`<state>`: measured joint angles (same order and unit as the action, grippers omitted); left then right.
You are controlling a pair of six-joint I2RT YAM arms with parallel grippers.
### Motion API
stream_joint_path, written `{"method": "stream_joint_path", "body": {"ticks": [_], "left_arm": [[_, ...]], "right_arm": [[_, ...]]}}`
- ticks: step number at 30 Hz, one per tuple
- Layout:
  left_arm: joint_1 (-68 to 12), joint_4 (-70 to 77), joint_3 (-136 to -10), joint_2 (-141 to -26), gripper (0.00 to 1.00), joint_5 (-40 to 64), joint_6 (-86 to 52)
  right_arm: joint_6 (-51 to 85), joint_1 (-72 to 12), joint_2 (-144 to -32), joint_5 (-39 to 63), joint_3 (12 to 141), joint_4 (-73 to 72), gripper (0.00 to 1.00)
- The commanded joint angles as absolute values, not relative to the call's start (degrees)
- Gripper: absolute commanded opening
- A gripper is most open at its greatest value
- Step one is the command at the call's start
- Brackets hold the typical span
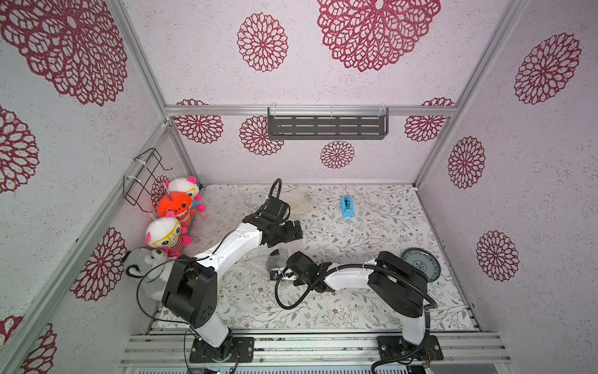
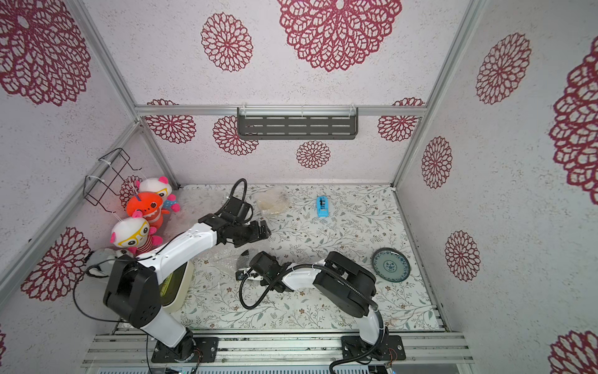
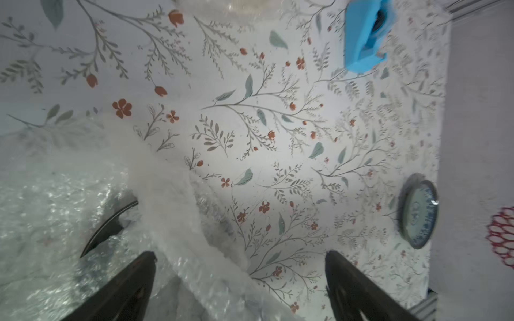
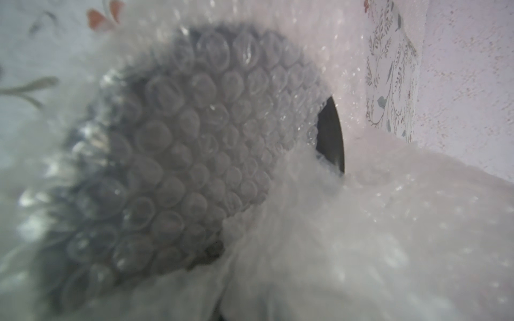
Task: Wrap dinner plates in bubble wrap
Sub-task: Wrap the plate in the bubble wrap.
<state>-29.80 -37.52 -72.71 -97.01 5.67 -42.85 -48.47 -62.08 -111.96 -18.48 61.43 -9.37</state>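
The black plate's rim shows past the bubble wrap, so the robot's right gripper will let go of the bubble wrap's near edge and grab its loose fold [image 3: 188,243] beside the left gripper.
A glossy black plate [image 1: 272,258] lies mid-table, mostly covered by bubble wrap [image 1: 254,259]; a bare sliver of its rim [image 4: 331,133] shows in the right wrist view. My right gripper [image 1: 275,274] is at the plate's near edge, its jaws buried under bunched bubble wrap [image 4: 333,236], shut on it. My left gripper [image 3: 239,253] hangs open just behind the plate, a fold of wrap [image 3: 178,222] lying loose between its spread fingers. A cream plate [image 1: 299,200] sits wrapped at the back. The blue-grey patterned plate [image 1: 420,264] lies bare at the right.
A blue tape dispenser [image 1: 347,207] stands at the back, right of the cream plate. Plush toys [image 1: 176,207] hang along the left wall. A cream container [image 2: 177,285] sits under my left arm. The right wall runs close behind the blue-grey plate.
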Motion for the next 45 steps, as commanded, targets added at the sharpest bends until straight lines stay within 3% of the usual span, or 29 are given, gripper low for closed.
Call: {"method": "stream_joint_path", "body": {"ticks": [1, 2, 3, 4, 6, 7, 12, 15, 20, 29, 33, 38, 45], "left_arm": [[-30.6, -45.1, -71.8, -98.9, 0.95, 1.2, -42.5], [-30.4, -44.9, -70.8, -98.2, 0.91, 0.4, -42.7], [-29.7, -44.6, -69.3, -97.1, 0.76, -0.4, -43.1], [-28.6, -44.2, -67.7, -95.5, 0.54, -1.2, -43.8], [-26.3, -42.3, -64.0, -92.3, 0.27, -0.8, -44.5], [-25.4, -41.2, -62.0, -90.8, 0.17, -0.1, -44.6], [-22.8, -31.6, -50.9, -88.3, 0.01, 2.6, -43.6], [-21.7, -24.3, -45.5, -89.5, 0.0, 6.1, -43.7], [-21.7, -17.7, -41.7, -89.9, 0.0, 10.1, -44.4], [-21.7, -13.6, -38.2, -90.1, 0.0, 10.6, -44.8], [-21.6, -12.6, -38.0, -89.2, 0.0, 11.0, -44.2], [-21.7, -13.6, -39.9, -86.6, 0.0, 11.3, -41.1], [-23.7, -17.0, -50.7, -85.7, 0.07, 13.8, -38.0]], "right_arm": [[-49.3, -62.0, -115.1, -18.5, 59.9, 0.0, 0.0], [-49.3, -62.0, -115.0, -18.5, 59.9, 0.0, 0.0], [-49.2, -62.0, -114.8, -18.5, 59.9, 0.0, 0.0], [-49.2, -62.0, -114.4, -18.3, 59.8, 0.1, 0.0], [-48.4, -61.8, -113.4, -18.3, 59.5, -0.3, 0.0], [-47.6, -61.7, -112.6, -17.8, 59.5, -0.3, 0.05], [-38.9, -59.3, -105.3, -5.4, 60.8, 3.4, 0.39], [-29.3, -55.0, -99.6, 8.2, 60.4, 2.7, 0.67], [-11.1, -44.7, -101.2, 28.8, 62.6, 0.5, 0.76], [-5.7, -42.9, -121.6, 36.8, 81.4, 16.7, 0.67], [-3.2, -42.8, -126.5, 38.5, 85.7, 20.7, 0.38], [-0.9, -42.6, -124.5, 41.6, 82.5, 18.0, 0.0], [15.4, -38.1, -109.6, 26.8, 62.6, -4.6, 0.0]]}}
